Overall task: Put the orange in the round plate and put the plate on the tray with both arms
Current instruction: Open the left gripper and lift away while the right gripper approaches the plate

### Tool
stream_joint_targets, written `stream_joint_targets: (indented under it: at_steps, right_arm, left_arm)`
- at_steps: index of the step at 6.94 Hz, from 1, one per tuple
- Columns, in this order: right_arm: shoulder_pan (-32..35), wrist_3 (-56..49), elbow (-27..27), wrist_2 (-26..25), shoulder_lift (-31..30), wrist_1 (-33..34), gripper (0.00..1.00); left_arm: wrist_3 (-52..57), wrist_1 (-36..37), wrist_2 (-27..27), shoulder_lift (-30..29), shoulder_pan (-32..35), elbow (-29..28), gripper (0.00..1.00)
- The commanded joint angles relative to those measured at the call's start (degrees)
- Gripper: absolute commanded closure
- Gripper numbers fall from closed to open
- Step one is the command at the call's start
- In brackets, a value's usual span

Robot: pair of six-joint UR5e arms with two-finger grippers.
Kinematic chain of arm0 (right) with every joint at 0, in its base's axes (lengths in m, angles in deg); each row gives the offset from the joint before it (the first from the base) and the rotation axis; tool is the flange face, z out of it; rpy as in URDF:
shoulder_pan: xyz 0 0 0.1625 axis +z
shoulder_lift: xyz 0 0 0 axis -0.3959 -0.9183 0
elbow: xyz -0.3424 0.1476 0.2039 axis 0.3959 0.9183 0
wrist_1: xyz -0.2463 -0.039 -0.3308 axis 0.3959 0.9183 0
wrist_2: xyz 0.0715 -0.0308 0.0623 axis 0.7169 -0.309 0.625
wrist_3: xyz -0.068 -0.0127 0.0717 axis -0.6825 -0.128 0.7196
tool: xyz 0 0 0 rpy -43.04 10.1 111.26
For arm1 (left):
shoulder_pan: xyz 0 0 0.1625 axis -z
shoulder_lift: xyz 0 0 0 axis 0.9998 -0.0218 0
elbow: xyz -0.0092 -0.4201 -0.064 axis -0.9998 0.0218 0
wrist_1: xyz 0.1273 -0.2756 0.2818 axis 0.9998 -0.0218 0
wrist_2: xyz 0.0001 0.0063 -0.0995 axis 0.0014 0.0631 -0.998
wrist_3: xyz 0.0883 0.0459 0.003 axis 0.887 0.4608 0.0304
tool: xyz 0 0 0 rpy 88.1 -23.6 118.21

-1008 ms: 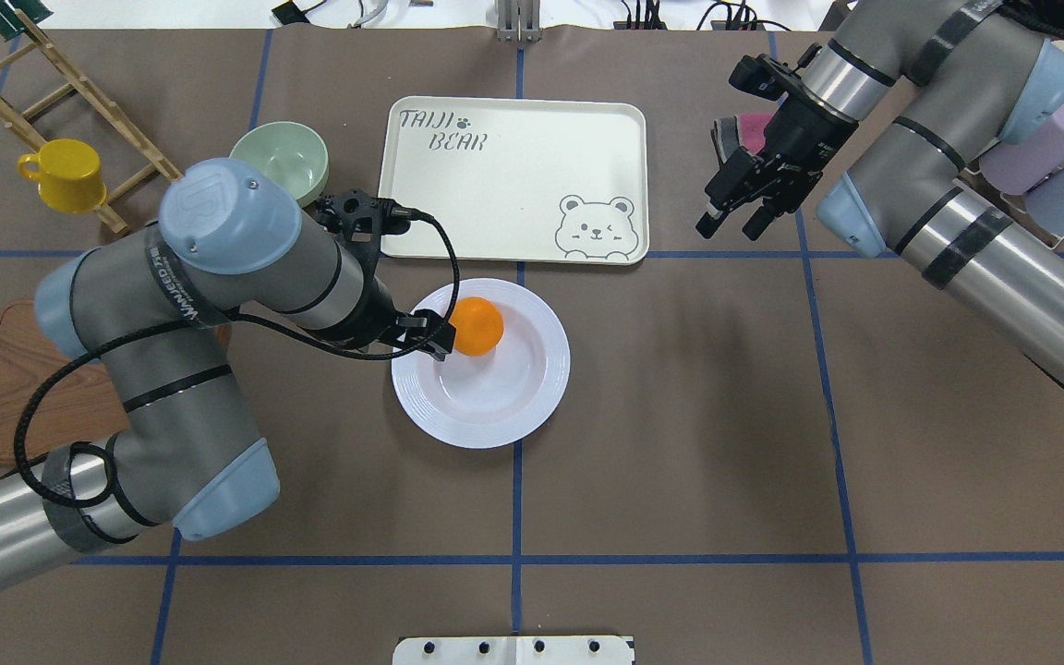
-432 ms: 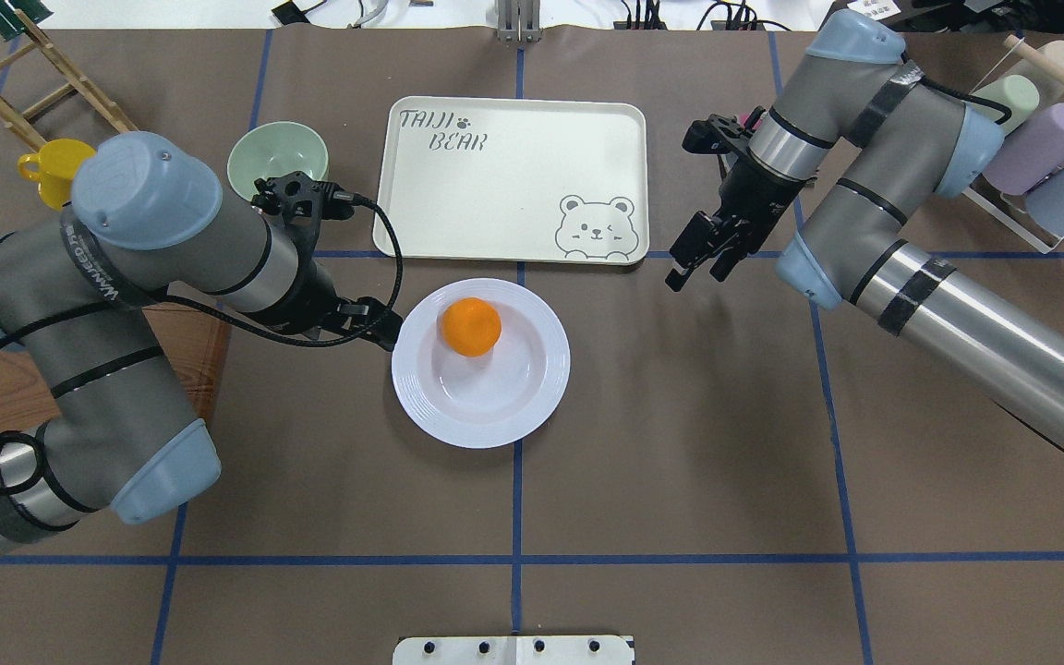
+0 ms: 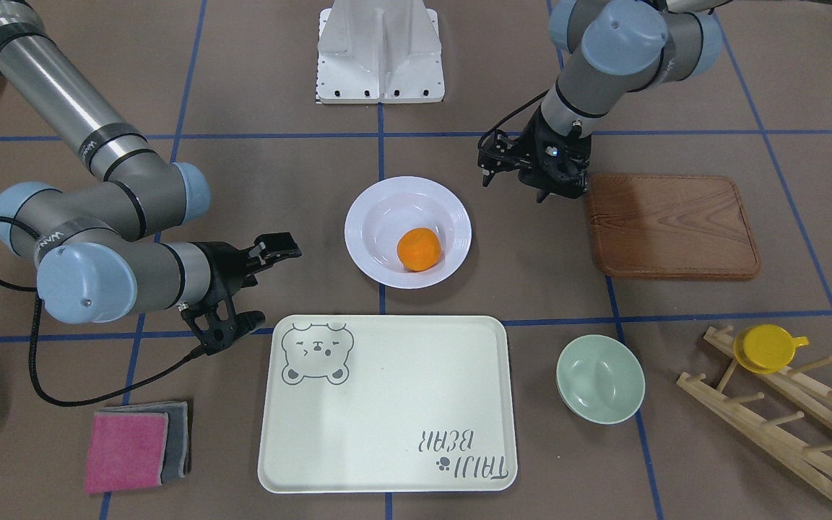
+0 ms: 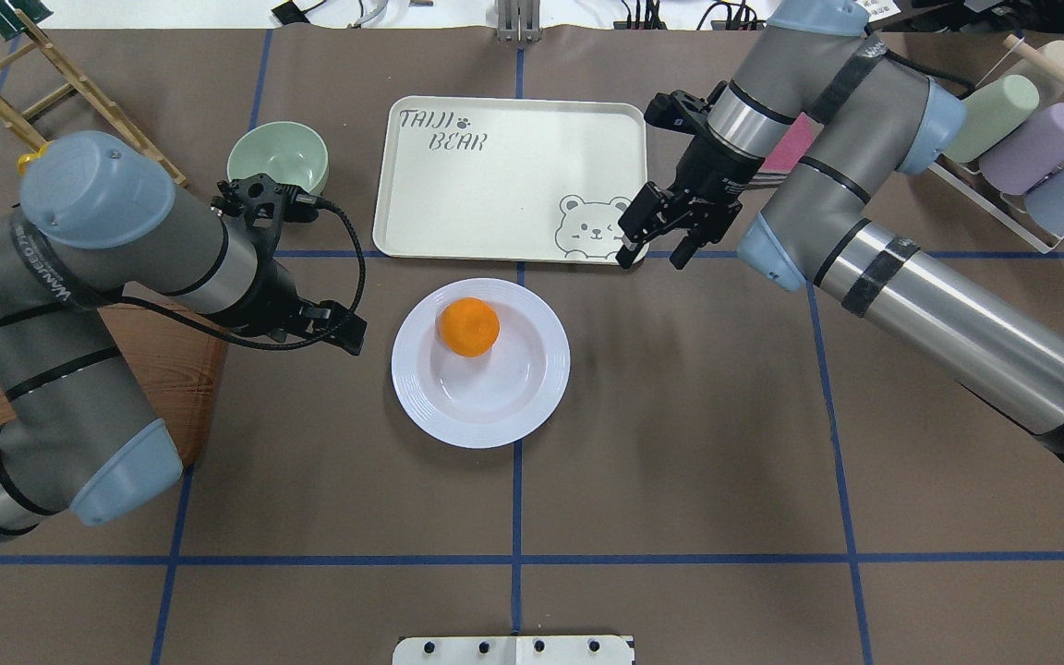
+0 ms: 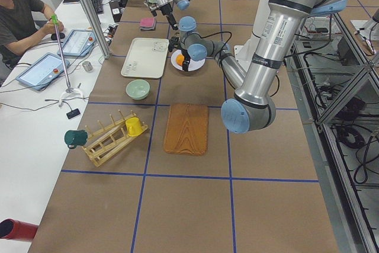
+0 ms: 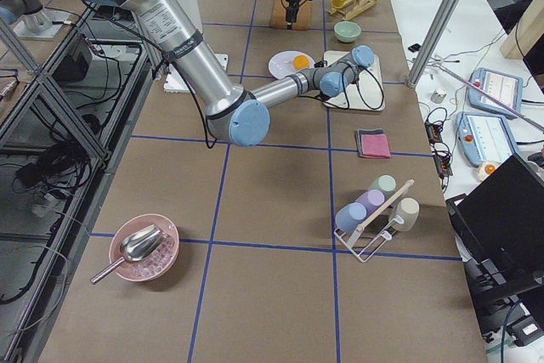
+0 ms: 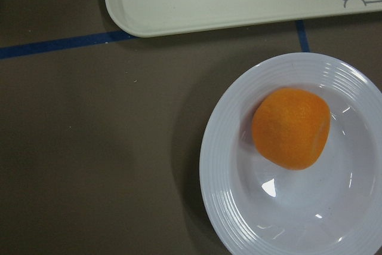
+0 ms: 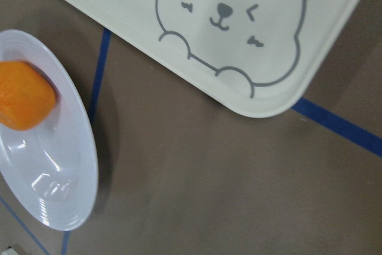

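The robot's right gripper will next move to the rim [image 3: 357, 202] [image 8: 92, 206] of the white round plate, on the side farthest from the wooden board, and close there.
The orange [image 4: 469, 328] rests in the far half of the white round plate [image 4: 532, 406], which stands on the table just in front of the cream tray [image 4: 511, 180]. My left gripper [image 4: 352, 334] is open and holds nothing, a short way left of the plate's rim. Over the tray's near right corner hovers my right gripper [image 4: 650, 259], open as well, up and to the right of the plate. From the front, the orange [image 3: 419, 249], plate [image 3: 373, 217] and right gripper [image 3: 280, 284] show clearly. The left wrist view holds the orange [image 7: 290, 126] and plate [image 7: 221, 165], no fingers.
A pale green bowl [image 4: 277, 157] stands left of the tray. The wooden board [image 3: 669, 224] lies under my left arm. A yellow cup [image 3: 766, 347] hangs on a wooden rack [image 3: 784, 419]. A pink folded cloth [image 3: 127, 448] lies beyond the right arm. Pastel cups [image 4: 1040, 148] sit far right.
My left gripper moved away from the orange, which stayed in the plate, and drew back left off the rim. The right arm swung left and came down toward the tray's near right corner.
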Motion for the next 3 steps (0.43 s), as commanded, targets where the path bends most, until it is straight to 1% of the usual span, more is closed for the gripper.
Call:
stream_joint_targets:
  at_steps: [1, 3]
  right_arm:
    - [-0.2, 9.1, 0.0, 0.6, 1.3, -0.4, 0.01]
    - [-1.3, 13.6, -0.2, 0.2, -0.1, -0.9, 0.0]
  left_arm:
    - [0.2, -0.1, -0.1, 1.0, 0.4, 0.5, 0.01]
    - [0.2, 0.2, -0.2, 1.1, 1.0, 0.5, 0.01]
